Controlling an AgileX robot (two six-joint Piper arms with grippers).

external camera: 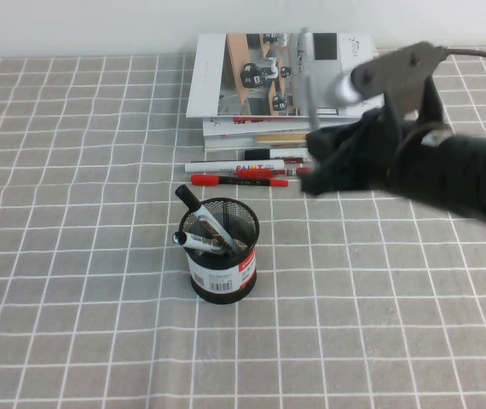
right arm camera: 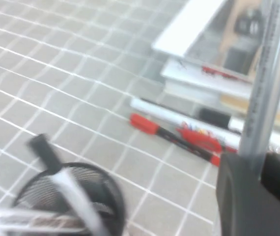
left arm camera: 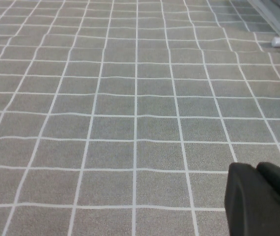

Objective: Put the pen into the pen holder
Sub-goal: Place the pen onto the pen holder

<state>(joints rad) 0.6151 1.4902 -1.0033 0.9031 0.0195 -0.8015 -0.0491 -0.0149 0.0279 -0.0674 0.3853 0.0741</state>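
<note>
Next, my right gripper lets go of the slim grey pen inside the pen holder (external camera: 211,224) (right arm camera: 75,191), against the taller white marker with the black cap.
My right gripper (external camera: 321,164) is shut on the slim grey pen (external camera: 306,81) and holds it upright above the table, right of and behind the pen holder (external camera: 222,251). In the right wrist view the pen (right arm camera: 268,83) rises from between the fingers (right arm camera: 238,191). The black mesh holder (right arm camera: 78,196) stands upright with a white-and-red label and holds white markers with black caps. My left gripper (left arm camera: 256,169) does not show in the high view. In its own wrist view it is empty, fingers together, low over bare cloth.
A stack of books and magazines (external camera: 260,81) lies at the back. In front of it lie a white marker (external camera: 226,166) and red pens (external camera: 239,180). A grey checked cloth (external camera: 72,256) covers the table.
</note>
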